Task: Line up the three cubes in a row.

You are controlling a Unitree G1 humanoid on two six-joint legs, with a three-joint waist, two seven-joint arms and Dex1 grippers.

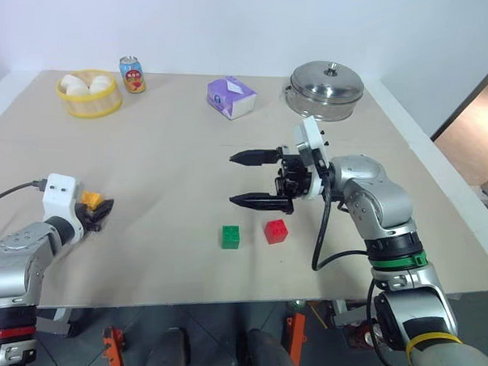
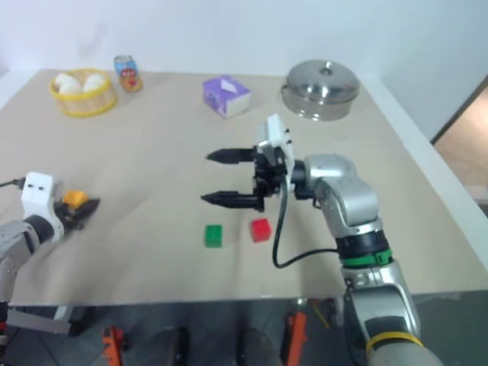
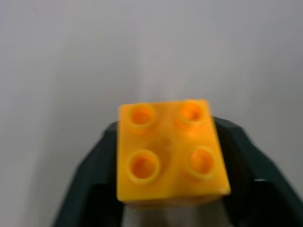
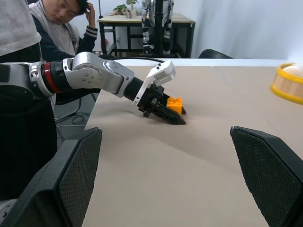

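Note:
I need to release the yellow-orange cube with my left gripper on the table (image 1: 183, 234) beside the green cube, away from the red cube.
At the table's (image 1: 164, 163) left edge, my left gripper (image 1: 97, 211) is shut on the yellow-orange cube (image 1: 90, 199). In the left wrist view that cube (image 3: 170, 151) sits studs-up between the black fingers (image 3: 90, 179). The right wrist view shows the same cube (image 4: 174, 104) held low over the table. The green cube (image 1: 230, 237) and the red cube (image 1: 276, 231) sit side by side near the front middle, a small gap between them. My right gripper (image 1: 233, 179) hovers just behind and above them, pointing left, open and empty.
Along the back of the table stand a yellow basket (image 1: 88, 95) of white round things, a soda can (image 1: 132, 73), a purple tissue pack (image 1: 231, 96) and a lidded steel pot (image 1: 327, 89). A seated person (image 4: 57, 19) is beyond the table's left side.

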